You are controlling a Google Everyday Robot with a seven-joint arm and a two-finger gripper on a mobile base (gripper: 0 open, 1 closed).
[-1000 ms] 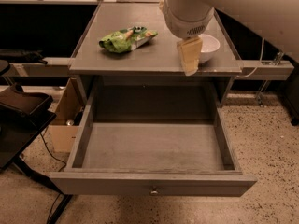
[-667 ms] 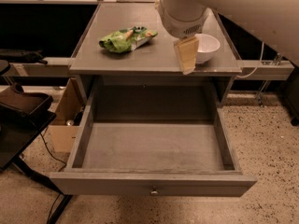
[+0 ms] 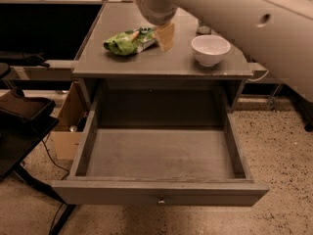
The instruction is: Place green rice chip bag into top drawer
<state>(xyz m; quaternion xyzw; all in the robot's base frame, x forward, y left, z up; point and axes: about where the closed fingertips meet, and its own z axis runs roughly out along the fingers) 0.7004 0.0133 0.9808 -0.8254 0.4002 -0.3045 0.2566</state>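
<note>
The robot's gripper will next move across the green rice chip bag and close on the bag's end (image 3: 119,45) farthest from the white bowl.
The green rice chip bag (image 3: 121,43) lies on the grey cabinet top (image 3: 161,65), left of centre. My gripper (image 3: 149,35) hangs from the big white arm and is still in the air above the cabinet top. It is open: one tan finger (image 3: 165,36) stands just right of the bag and the other (image 3: 133,35) shows over the bag. The top drawer (image 3: 159,192) is pulled fully out below, with nothing in it, and its small round knob (image 3: 161,199) is on the front panel.
A white bowl (image 3: 210,49) stands on the cabinet top to the right of the gripper, with a small dark item (image 3: 203,30) behind it. A cardboard box (image 3: 66,126) and a black stand (image 3: 24,114) are on the floor at left.
The gripper has moved left, from beside the white bowl to the right end of the green bag. The bowl now shows in full. The drawer has stayed open.
</note>
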